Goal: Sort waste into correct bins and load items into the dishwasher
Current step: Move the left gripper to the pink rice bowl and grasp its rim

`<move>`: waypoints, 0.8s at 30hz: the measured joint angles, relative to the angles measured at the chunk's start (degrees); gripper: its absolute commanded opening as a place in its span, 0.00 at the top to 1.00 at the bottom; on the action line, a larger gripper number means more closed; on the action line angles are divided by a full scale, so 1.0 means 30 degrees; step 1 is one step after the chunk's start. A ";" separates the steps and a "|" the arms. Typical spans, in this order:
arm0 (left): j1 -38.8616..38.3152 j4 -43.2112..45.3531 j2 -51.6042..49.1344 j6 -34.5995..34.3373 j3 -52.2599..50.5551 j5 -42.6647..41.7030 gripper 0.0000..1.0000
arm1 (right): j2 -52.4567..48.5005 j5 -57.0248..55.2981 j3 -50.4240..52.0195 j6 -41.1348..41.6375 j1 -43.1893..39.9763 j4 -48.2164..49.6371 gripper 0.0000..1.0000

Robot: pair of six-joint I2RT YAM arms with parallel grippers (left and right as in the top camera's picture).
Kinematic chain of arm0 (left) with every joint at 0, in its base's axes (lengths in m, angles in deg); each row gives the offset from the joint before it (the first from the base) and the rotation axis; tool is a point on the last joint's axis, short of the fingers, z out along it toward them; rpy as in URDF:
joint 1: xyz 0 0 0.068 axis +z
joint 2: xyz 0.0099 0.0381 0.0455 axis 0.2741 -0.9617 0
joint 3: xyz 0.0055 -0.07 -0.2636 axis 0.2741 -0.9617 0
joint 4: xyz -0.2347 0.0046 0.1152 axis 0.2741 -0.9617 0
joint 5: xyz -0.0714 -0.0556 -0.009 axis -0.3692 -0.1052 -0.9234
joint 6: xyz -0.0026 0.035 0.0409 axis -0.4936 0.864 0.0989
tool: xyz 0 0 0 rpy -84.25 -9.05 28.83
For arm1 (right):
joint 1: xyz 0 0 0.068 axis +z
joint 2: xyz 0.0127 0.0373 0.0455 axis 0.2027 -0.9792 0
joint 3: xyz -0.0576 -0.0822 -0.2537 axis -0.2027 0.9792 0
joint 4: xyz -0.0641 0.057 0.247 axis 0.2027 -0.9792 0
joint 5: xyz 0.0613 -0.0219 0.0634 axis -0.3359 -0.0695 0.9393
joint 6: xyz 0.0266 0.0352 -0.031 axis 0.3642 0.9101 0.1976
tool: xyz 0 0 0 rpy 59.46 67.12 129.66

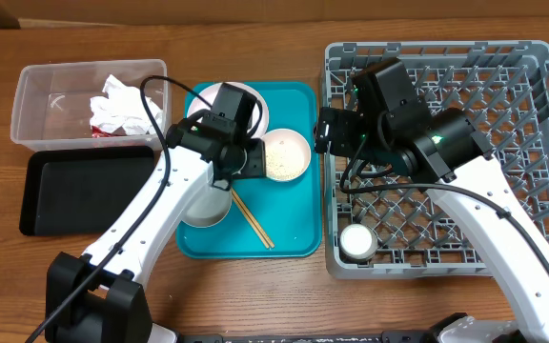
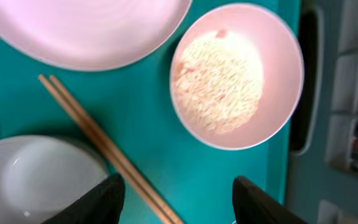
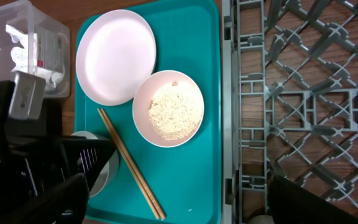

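Note:
I will move my left gripper to the rice bowl next and close it on its rack-side rim (image 1: 308, 164) (image 2: 289, 114), because the bowl's scraps need emptying.
On the teal tray (image 1: 294, 229) stand a white plate (image 2: 86, 28), a bowl of rice-like scraps (image 2: 236, 74), two chopsticks (image 2: 104, 146) and an empty white bowl (image 2: 30, 180). My left gripper (image 2: 179, 199) hangs open over the chopsticks, which run between its fingers without touching them, just below the rice bowl (image 1: 284, 154). My right gripper (image 3: 179, 199) is open wide above the seam between the tray and the grey dishwasher rack (image 1: 503, 219). A white cup (image 1: 357, 241) sits in the rack's near left corner. The napkin (image 1: 117, 105) and wrapper lie in the clear tub (image 1: 41, 81).
The black tray (image 1: 74, 195) lies in front of the clear tub at the left. My left arm crosses the tray's left part and covers much of the empty bowl (image 1: 205, 208). My right arm stretches over the rack's middle.

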 measured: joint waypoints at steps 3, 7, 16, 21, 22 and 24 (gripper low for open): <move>-0.0022 0.0991 -0.0007 0.0277 0.0000 -0.0444 0.45 | 0.0000 -0.0015 0.0000 -0.0007 0.0000 0.0022 0.07; -0.0372 0.0954 -0.0197 0.0736 0.0226 -0.0554 0.45 | 0.0000 -0.0022 0.0000 -0.0007 0.0000 0.0211 0.07; -0.2827 -0.1574 -0.5129 0.3279 0.6076 -0.0204 0.44 | 0.0539 -0.0022 -0.0044 -0.0211 -0.2106 -0.0561 0.05; -0.3257 -0.1377 -0.7759 0.5370 0.7919 -0.0204 0.44 | 0.2339 -0.0044 -0.0262 -0.0474 -0.4328 -0.1384 0.05; -0.3337 -0.1173 -0.8123 0.6025 0.8051 -0.0189 0.44 | 0.2783 -0.0087 -0.0401 -0.0495 -0.4794 -0.1603 0.05; -0.3373 -0.1056 -0.8488 0.6739 0.8174 -0.0197 0.46 | 0.3198 -0.0095 -0.0517 -0.0503 -0.5115 -0.1821 0.05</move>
